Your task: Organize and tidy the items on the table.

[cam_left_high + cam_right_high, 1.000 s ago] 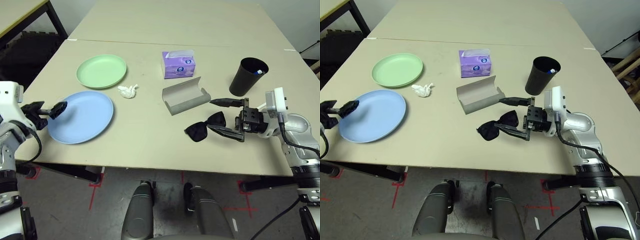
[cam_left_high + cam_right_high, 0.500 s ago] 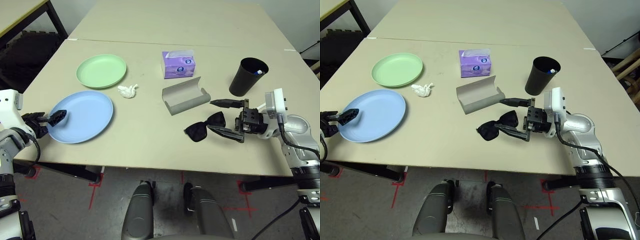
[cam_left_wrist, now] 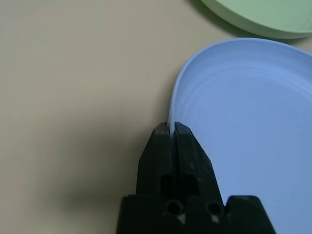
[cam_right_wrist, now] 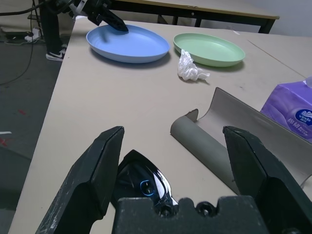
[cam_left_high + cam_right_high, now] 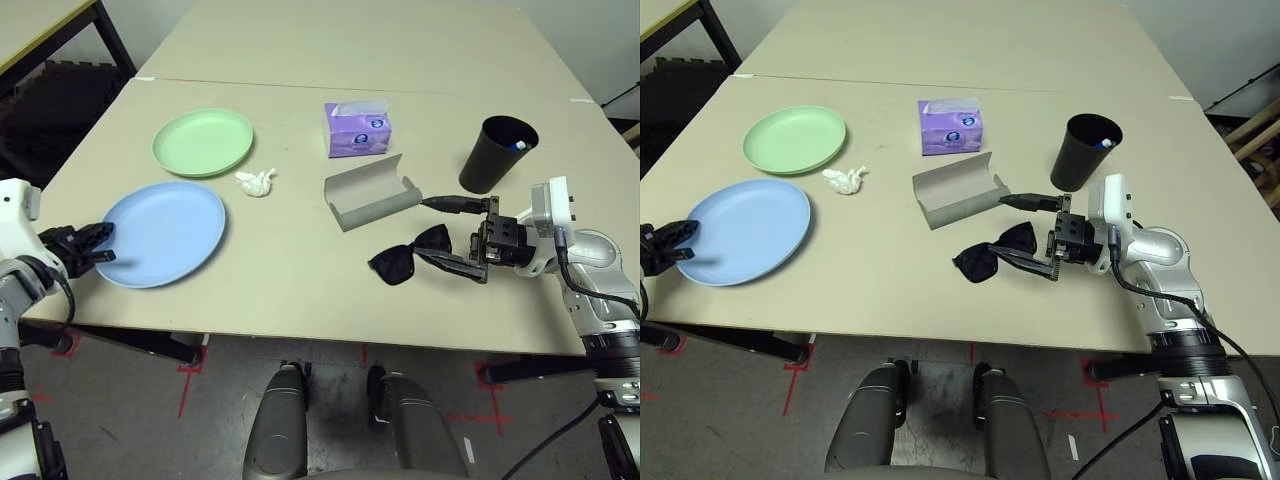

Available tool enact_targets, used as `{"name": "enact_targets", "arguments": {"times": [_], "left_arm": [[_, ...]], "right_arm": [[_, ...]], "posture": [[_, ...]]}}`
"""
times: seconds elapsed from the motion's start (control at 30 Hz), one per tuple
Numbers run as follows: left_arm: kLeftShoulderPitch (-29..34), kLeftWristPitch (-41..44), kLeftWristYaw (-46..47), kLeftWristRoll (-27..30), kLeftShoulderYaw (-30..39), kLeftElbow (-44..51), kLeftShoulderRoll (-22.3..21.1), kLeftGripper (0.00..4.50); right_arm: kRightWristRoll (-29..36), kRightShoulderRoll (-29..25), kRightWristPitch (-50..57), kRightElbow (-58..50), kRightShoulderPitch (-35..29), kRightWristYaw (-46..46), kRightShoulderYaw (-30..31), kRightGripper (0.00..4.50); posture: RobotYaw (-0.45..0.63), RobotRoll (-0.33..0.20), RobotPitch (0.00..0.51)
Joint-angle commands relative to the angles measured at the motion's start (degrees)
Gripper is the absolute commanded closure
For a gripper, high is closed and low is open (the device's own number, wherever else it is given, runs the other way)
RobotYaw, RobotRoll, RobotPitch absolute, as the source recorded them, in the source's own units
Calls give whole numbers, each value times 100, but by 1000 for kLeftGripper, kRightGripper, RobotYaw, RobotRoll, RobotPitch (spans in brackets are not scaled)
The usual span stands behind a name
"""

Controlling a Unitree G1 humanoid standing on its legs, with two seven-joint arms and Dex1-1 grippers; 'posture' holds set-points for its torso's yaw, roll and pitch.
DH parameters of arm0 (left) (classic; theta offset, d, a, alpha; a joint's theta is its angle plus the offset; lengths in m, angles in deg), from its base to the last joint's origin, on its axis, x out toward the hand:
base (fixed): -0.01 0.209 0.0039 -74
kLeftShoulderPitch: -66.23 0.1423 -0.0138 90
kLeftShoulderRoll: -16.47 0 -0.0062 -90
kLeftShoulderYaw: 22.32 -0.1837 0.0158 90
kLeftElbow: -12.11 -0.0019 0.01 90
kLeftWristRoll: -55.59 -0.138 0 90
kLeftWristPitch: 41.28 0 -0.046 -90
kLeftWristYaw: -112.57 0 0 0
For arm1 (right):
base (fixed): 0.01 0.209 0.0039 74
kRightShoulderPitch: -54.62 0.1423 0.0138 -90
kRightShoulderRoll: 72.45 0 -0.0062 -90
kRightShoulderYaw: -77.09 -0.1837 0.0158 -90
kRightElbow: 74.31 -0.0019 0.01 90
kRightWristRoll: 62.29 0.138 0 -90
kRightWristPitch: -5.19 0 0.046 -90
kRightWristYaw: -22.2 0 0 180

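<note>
My left gripper is to let go of the light blue plate so that it rests stacked on top of the pale green plate (image 5: pixel 205 141). The light blue plate still lies flat on the table.
My left gripper (image 5: pixel 100 243) is shut on the near-left rim of the light blue plate (image 5: pixel 165 232), which lies flat on the table (image 5: pixel 290 290); the left wrist view shows both fingers pinching the rim (image 3: pixel 171 127). The pale green plate (image 5: pixel 203 141) lies behind it, and a crumpled white tissue (image 5: pixel 256 181) sits beside both. My right gripper (image 5: pixel 450 236) stands open around the right end of the black sunglasses (image 5: pixel 405 258). The grey glasses case (image 5: pixel 370 190) lies open just behind them. A black cup (image 5: pixel 497 152) holds a white-tipped pen (image 5: pixel 517 144).
A purple tissue box (image 5: pixel 357 127) stands behind the case. The table's front edge runs just below both grippers. A seam (image 5: pixel 300 86) crosses the table behind the items, with bare top beyond it. Another table with a dark frame stands off the table's left.
My left gripper has dropped from above the blue plate's left side to its near-left rim and shut on it. The right arm and the other items have not moved.
</note>
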Motion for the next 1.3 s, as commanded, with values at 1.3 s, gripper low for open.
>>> {"name": "enact_targets", "arguments": {"times": [1.3], "left_arm": [[-4540, -1761, 1801, -883, -709, -4261, 533, 4494]], "right_arm": [[-52, 50, -59, -171, -100, 103, 83, 0]], "posture": [[113, 0, 178]]}}
